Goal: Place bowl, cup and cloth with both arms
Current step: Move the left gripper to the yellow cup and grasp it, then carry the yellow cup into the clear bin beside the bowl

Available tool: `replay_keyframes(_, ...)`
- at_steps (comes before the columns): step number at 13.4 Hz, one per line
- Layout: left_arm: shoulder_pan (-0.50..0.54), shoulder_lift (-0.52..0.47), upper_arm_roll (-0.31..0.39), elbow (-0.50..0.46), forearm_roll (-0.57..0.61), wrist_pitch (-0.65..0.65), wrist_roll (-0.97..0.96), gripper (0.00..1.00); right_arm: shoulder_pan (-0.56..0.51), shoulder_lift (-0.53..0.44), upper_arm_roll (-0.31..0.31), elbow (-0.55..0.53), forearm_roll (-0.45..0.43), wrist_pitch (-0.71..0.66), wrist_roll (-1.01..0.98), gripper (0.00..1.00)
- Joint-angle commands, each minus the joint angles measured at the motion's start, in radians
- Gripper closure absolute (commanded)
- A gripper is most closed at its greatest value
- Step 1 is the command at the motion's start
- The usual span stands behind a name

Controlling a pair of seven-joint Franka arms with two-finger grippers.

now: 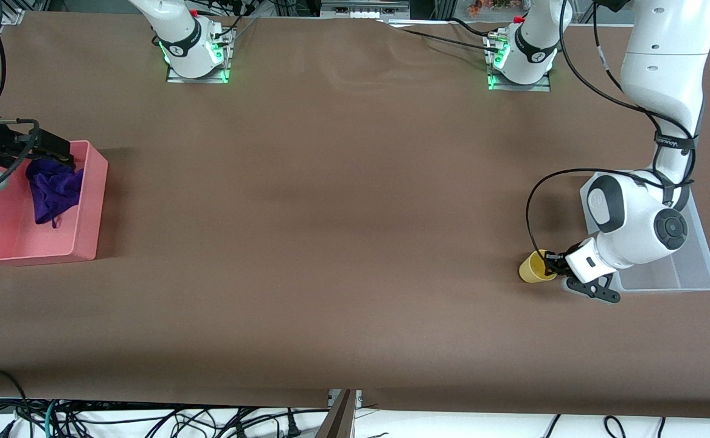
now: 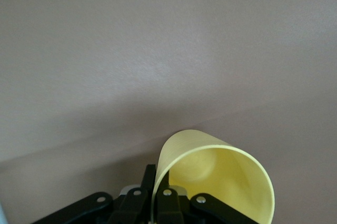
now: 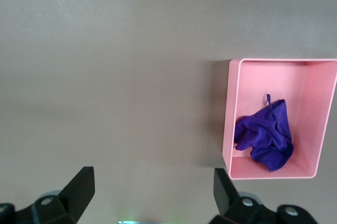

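The robot's left gripper needs to set the yellow cup down near the middle of the clear plastic bin [image 1: 648, 232].
The yellow cup [image 1: 533, 267] is held upright just over the table, beside the clear bin's corner. My left gripper [image 1: 553, 264] is shut on the cup's wall, one finger inside the rim and one outside, as the left wrist view shows with the gripper [image 2: 157, 179] and the cup [image 2: 221, 182]. The purple cloth [image 1: 53, 188] lies crumpled in the pink bin [image 1: 90, 201]. My right gripper [image 1: 56, 152] is open and empty, up over that bin's edge. The right wrist view shows this gripper [image 3: 152, 182], the cloth [image 3: 266, 137] and the pink bin [image 3: 231, 118]. The bowl is out of view.
A clear plastic bin [image 1: 683, 277] stands at the left arm's end of the table, mostly covered by the left arm's wrist. The pink bin stands at the right arm's end. Brown table cover lies between them.
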Motion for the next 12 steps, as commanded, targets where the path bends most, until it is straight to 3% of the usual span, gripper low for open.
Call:
replay_keyframes(1, 0.006, -0.083, 0.011, 0.011, 0.052, -0.126, -0.007, 1.00, -0.008, -0.041, 0.001, -0.053, 0.014, 0.002, 0.013, 0.00)
replay_keyframes(5, 0.056, -0.172, 0.028, 0.133, 0.168, -0.490, 0.065, 1.00, -0.007, -0.018, 0.002, -0.033, 0.008, -0.015, 0.010, 0.00)
replay_keyframes(6, 0.081, -0.193, 0.030, 0.136, 0.193, -0.521, 0.139, 1.00, -0.007, -0.016, 0.002, -0.033, 0.008, -0.009, 0.008, 0.00)
replay_keyframes(9, 0.147, -0.207, 0.091, 0.136, 0.274, -0.503, 0.417, 1.00, -0.007, -0.016, 0.002, -0.025, 0.006, -0.006, 0.002, 0.00)
replay_keyframes(12, 0.234, -0.181, 0.103, 0.115, 0.302, -0.376, 0.577, 1.00, -0.007, -0.008, 0.002, -0.018, 0.006, -0.009, 0.002, 0.00)
